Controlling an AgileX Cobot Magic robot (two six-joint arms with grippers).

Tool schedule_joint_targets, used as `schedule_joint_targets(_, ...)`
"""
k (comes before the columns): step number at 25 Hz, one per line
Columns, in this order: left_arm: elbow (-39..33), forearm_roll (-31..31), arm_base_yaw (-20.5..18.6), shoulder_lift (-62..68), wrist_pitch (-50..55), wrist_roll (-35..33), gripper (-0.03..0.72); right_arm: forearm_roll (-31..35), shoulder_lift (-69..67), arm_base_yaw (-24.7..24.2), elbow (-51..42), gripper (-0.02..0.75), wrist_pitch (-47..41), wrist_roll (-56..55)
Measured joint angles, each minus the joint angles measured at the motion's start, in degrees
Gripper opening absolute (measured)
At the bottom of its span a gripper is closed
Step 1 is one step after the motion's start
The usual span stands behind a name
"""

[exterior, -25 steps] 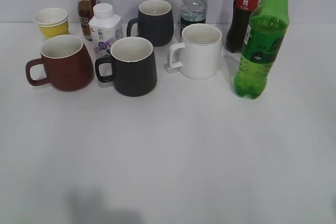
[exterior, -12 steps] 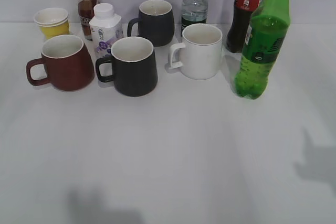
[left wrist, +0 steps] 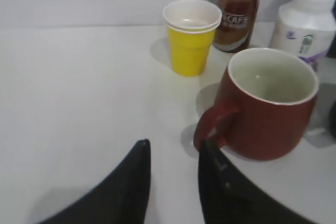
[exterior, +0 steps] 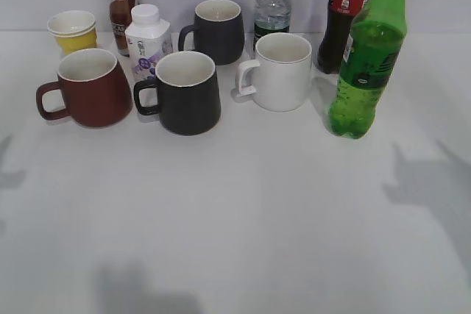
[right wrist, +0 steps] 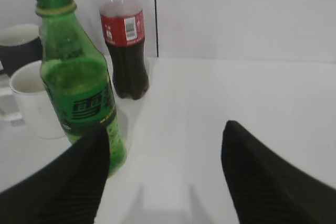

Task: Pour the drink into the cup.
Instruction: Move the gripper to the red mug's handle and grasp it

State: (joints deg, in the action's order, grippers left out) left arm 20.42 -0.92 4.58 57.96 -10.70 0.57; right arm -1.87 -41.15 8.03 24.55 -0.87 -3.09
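The robot's left gripper needs to next move to the reddish-brown mug's handle (exterior: 44, 101) (left wrist: 208, 123) and close there, so that the mug can be held for the drink.
The drink, a tall green bottle (exterior: 364, 56), stands upright at the right of the table; it also shows in the right wrist view (right wrist: 79, 87). My right gripper (right wrist: 165, 132) is open wide and empty, with the bottle just beyond its left finger. The cup, a reddish-brown mug (exterior: 92, 87), stands at the left with its handle pointing left. In the left wrist view the mug (left wrist: 268, 108) is ahead on the right. My left gripper (left wrist: 173, 153) is open and empty, its right finger close to the mug's handle. Neither gripper shows in the exterior view.
Two black mugs (exterior: 188, 93) (exterior: 218, 31), a white mug (exterior: 280, 71), a white milk bottle (exterior: 147, 38), a yellow cup (exterior: 72, 31), a brown coffee bottle (exterior: 120, 1), a clear bottle (exterior: 272, 9) and a cola bottle (exterior: 342, 16) crowd the back.
Arm shadows have spread over the table at the right edge, and a small one has appeared at the left edge. The bottles and mugs have not moved.
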Motion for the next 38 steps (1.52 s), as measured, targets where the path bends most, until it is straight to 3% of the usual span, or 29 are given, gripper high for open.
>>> schedule_joint_targets(8,0.0,-1.4,0.0,20.2,-19.2,0.0,0.254,-0.4,-12.7,0.0,0.0,0.501,9.5,0.0)
schedule_joint_targets(13,0.0,-1.4,0.2,25.8,-20.6,0.0,0.255,-0.4,-17.8,1.9,-0.1,0.501,11.8,0.0)
schedule_joint_targets(17,0.0,-1.5,3.2,26.0,-19.1,0.0,0.266,-0.4,-22.1,6.2,-1.1,0.501,14.2,0.0)
schedule_joint_targets(23,-2.1,-2.4,7.9,26.0,-18.4,0.0,0.325,-0.2,-29.6,8.6,-6.4,0.501,29.0,0.0)
schedule_joint_targets(27,-6.6,-6.2,8.1,26.0,-29.6,0.0,0.349,-0.1,-33.9,8.7,-6.8,0.501,34.2,0.0)
schedule_joint_targets(38,-7.5,-4.2,8.1,36.6,-51.3,0.0,0.351,7.3,-34.6,8.7,-6.8,0.501,40.5,0.1)
